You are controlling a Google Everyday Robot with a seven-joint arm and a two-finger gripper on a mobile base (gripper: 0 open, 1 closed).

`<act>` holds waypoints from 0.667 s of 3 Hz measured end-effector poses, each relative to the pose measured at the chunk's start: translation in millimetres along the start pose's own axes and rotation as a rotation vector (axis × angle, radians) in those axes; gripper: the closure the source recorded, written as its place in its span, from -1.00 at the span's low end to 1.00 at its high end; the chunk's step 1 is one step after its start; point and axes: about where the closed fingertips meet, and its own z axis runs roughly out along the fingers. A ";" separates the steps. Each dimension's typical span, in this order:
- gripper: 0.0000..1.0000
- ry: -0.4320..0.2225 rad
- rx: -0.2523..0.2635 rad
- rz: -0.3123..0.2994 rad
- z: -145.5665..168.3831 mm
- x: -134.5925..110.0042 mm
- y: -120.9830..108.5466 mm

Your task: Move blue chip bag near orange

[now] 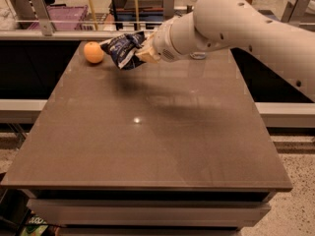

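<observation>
The robot's gripper needs to release the blue chip bag, now held close to the tabletop, on the brown table (132, 49) beside the orange, close to the table's far edge.
The orange (93, 52) sits on the brown table (147, 132) near its far left corner. The blue chip bag (123, 48), dark navy and crumpled, is held just right of the orange, close to the tabletop at the far edge. My gripper (141, 52) is shut on the bag's right side, and the white arm reaches in from the upper right. The bag nearly touches the orange.
A small object (198, 56) on the far table edge is mostly hidden behind the arm. Behind the table stands a rail with a purple bin (64, 17) and shelving. The floor shows at the right.
</observation>
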 end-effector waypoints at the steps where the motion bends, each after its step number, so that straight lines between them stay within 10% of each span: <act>1: 1.00 0.039 0.046 0.036 -2.3 20.6 -10.6; 2: 1.00 0.066 0.078 0.058 -4.6 36.9 -24.0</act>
